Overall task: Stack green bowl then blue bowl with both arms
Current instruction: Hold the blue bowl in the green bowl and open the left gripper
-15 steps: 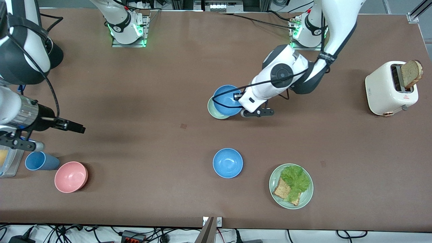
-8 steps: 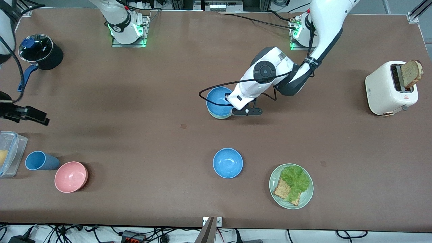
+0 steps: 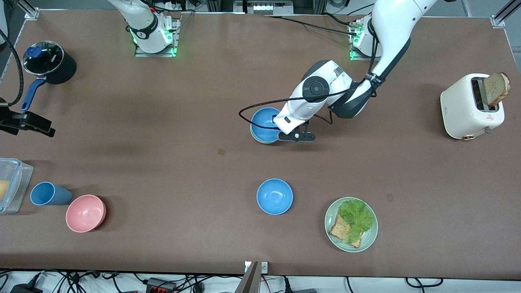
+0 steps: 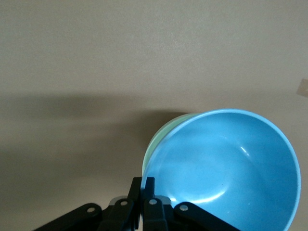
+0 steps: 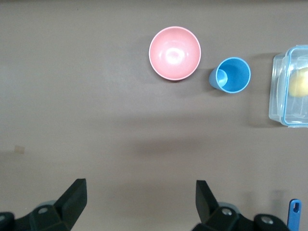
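My left gripper is to let go of the blue bowl inside the green bowl (image 3: pixel 267 126) (image 4: pixel 207 174), so that the two stay stacked.
My left gripper (image 3: pixel 280 131) is shut on the rim of a blue bowl (image 3: pixel 264 122), which sits nested in the green bowl (image 3: pixel 257 139) at the table's middle. Only a sliver of the green rim shows under the blue bowl. In the left wrist view the fingers (image 4: pixel 138 188) pinch the blue bowl's (image 4: pixel 226 168) wall, and the green bowl (image 4: pixel 159 138) peeks out below it. A second blue bowl (image 3: pixel 274 196) stands alone nearer the front camera. My right gripper (image 5: pixel 139 192) is open and empty, up over the right arm's end of the table (image 3: pixel 45 129).
A pink bowl (image 3: pixel 86 213), a blue cup (image 3: pixel 48 193) and a clear container (image 3: pixel 10 185) lie at the right arm's end. A black pot (image 3: pixel 49 61) stands near that arm's base. A green plate (image 3: pixel 330 221) with lettuce and bread and a toaster (image 3: pixel 468 110) lie toward the left arm's end.
My left gripper moved the blue bowl over the green bowl and lowered it in, covering nearly all of the green. My right arm drew back out toward its end of the table.
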Action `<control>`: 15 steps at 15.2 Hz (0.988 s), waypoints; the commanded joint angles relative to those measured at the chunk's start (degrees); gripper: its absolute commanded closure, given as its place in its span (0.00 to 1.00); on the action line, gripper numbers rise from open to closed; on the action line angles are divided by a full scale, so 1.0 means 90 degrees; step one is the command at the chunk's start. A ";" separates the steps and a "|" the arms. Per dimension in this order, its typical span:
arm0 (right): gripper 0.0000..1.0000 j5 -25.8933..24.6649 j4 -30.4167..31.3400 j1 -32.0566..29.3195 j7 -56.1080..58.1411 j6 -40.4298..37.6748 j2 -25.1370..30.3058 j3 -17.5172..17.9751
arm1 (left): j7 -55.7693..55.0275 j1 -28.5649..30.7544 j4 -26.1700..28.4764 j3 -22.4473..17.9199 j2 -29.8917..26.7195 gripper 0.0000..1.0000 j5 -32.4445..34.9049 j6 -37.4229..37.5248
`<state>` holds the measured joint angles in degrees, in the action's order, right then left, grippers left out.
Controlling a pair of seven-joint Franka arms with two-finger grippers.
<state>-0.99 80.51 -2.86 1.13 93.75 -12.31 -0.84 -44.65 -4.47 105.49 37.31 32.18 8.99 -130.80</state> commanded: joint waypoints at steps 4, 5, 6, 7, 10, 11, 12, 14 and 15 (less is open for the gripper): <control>0.00 -0.0075 0.1980 0.0073 0.0070 0.0852 0.1367 -0.0073 | -0.0009 -0.0128 -0.0139 -0.0064 0.0164 1.00 0.0193 -0.0017; 0.00 -0.0075 0.1992 0.0073 0.0089 0.0824 0.1378 -0.0063 | -0.0009 -0.0128 -0.0139 -0.0064 0.0193 1.00 0.0193 -0.0027; 0.00 -0.0075 0.1982 0.0064 0.0119 0.0823 0.1378 -0.0063 | -0.0029 -0.0128 -0.0139 -0.0064 0.0194 1.00 0.0193 -0.0027; 0.00 -0.0065 0.1982 0.0054 0.0119 0.0794 0.1368 -0.0063 | -0.0029 -0.0128 -0.0139 -0.0064 0.0203 1.00 0.0193 -0.0027; 0.00 -0.0056 0.1856 0.0054 0.0080 0.0726 0.1300 -0.0063 | -0.0087 -0.0215 -0.0149 -0.0064 0.0252 0.94 0.0193 -0.0027; 0.00 -0.0065 0.1826 0.0054 0.0099 0.0726 0.1251 -0.0053 | -0.0097 -0.0216 -0.0159 -0.0064 0.0272 0.84 0.0183 -0.0027; 0.00 -0.0056 0.1826 0.0054 0.0070 0.0726 0.1241 -0.0053 | -0.0107 -0.0206 -0.0169 -0.0054 0.0281 0.69 0.0183 -0.0027; 0.00 -0.0055 0.1816 0.0073 0.0060 0.0716 0.1251 -0.0043 | -0.0126 -0.0089 -0.0227 -0.0045 0.0233 0.56 0.0174 0.0051; 0.00 -0.0055 0.1816 0.0073 0.0051 0.0716 0.1251 -0.0043 | -0.0117 -0.0060 -0.0314 -0.0045 0.0213 0.56 0.0144 0.0100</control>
<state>-1.01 96.52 -2.82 1.14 99.85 -1.60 -0.89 -44.79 -5.28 104.96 37.14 34.01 9.17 -130.99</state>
